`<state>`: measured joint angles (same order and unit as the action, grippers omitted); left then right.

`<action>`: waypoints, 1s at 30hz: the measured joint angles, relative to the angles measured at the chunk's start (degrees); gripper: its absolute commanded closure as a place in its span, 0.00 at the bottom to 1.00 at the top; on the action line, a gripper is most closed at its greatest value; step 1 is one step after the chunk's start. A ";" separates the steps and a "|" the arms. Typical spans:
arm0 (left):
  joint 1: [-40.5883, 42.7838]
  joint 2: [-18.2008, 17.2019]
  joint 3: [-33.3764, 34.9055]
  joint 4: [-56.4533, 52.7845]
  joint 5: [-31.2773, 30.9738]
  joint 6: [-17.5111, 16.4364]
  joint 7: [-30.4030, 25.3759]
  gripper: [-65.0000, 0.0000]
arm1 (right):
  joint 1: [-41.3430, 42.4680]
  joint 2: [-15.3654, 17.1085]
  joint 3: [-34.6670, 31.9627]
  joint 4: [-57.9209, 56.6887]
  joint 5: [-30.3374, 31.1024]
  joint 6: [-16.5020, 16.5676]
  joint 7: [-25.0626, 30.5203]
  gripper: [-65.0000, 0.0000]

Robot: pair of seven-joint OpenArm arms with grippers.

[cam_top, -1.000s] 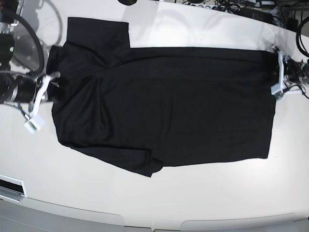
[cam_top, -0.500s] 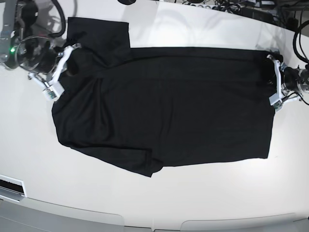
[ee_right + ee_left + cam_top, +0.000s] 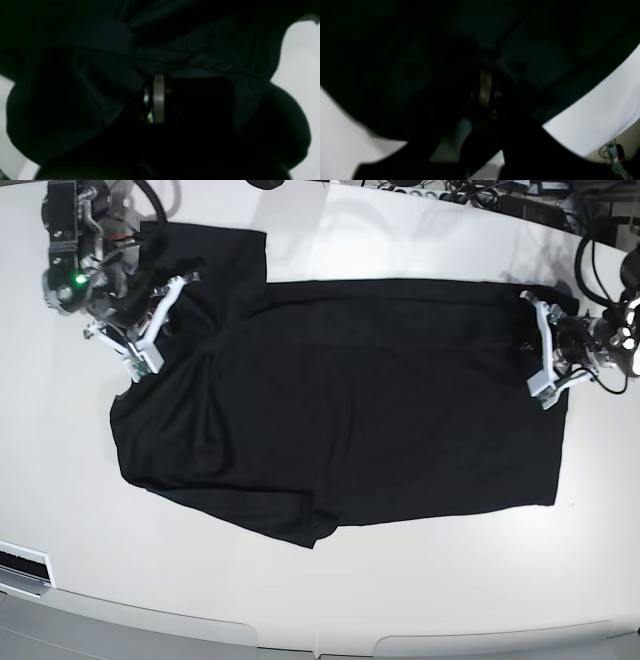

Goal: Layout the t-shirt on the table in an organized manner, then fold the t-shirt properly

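Note:
Next, my right gripper releases the collar end of the black t-shirt farther back, by the base of the sleeve (image 3: 150,298) nearest to me.
The black t-shirt (image 3: 350,410) lies spread sideways on the white table (image 3: 400,600), collar end at the left, hem at the right. My right gripper (image 3: 162,315) is at the shirt's upper left, shut on fabric near the collar and sleeve. In the right wrist view, dark cloth (image 3: 200,37) bunches around the shut gripper (image 3: 158,97). My left gripper (image 3: 535,345) is at the hem end on the right, shut on the shirt's edge. The left wrist view shows cloth (image 3: 395,62) draped over that gripper (image 3: 485,85), with table (image 3: 595,112) beyond.
Cables and devices (image 3: 480,195) crowd the far edge at the top right. A white slotted fixture (image 3: 20,565) sits at the near left edge. The table's curved front edge (image 3: 330,645) runs along the bottom. Bare tabletop lies in front of the shirt.
The right arm has swung from the shirt's mid-left edge to its upper left corner, dragging fabric along. The left gripper has shifted a little inward, leftward, while the hem has stayed nearly in place.

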<state>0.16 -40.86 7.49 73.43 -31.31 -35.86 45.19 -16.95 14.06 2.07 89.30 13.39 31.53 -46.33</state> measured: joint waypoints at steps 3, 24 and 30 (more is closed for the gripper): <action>1.11 0.81 0.00 0.26 -0.42 -1.29 0.24 1.00 | 0.61 0.50 -2.95 0.44 0.02 -2.25 -3.48 1.00; 5.97 -5.64 0.22 0.44 -1.31 -4.11 -0.74 1.00 | -12.57 -0.20 -5.05 12.87 -5.46 -12.76 -14.58 1.00; 5.68 -5.79 0.22 0.42 -0.70 -4.13 -0.83 1.00 | -13.66 -0.26 -5.25 13.84 -9.53 -18.56 -16.04 1.00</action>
<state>5.85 -46.65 7.70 73.84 -32.01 -39.99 44.36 -30.61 13.80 -3.18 103.13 3.86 12.97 -62.37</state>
